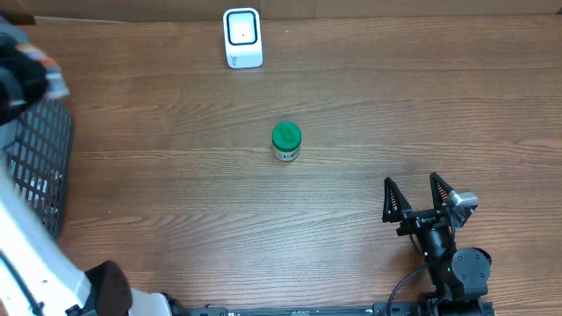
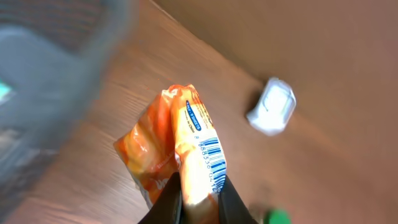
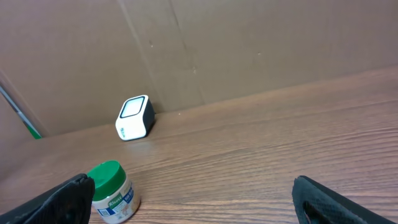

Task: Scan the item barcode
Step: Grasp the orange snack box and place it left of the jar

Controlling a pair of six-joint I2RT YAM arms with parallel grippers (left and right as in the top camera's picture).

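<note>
The orange snack packet will leave my left gripper on the table (image 1: 246, 161) beside the green-lidded jar, on the basket's side. The packet still hangs above the table.
The item, an orange snack packet (image 2: 163, 140), hangs above the table with my left gripper (image 2: 200, 180) shut on its lower edge. Its blue barcode (image 2: 211, 159) on a white panel faces the left wrist camera. The white scanner (image 1: 242, 37) stands at the table's far edge and also shows beyond the packet in the left wrist view as the scanner (image 2: 272, 106). In the overhead view the left arm is a blur at the far left. My right gripper (image 1: 411, 180) rests open at the front right, nothing between its fingers.
A green-lidded jar (image 1: 286, 140) stands mid-table, seen near the right gripper's left finger as the jar (image 3: 111, 191). A grey mesh basket (image 1: 39, 167) sits at the left edge. A brown cardboard wall (image 3: 249, 43) backs the table.
</note>
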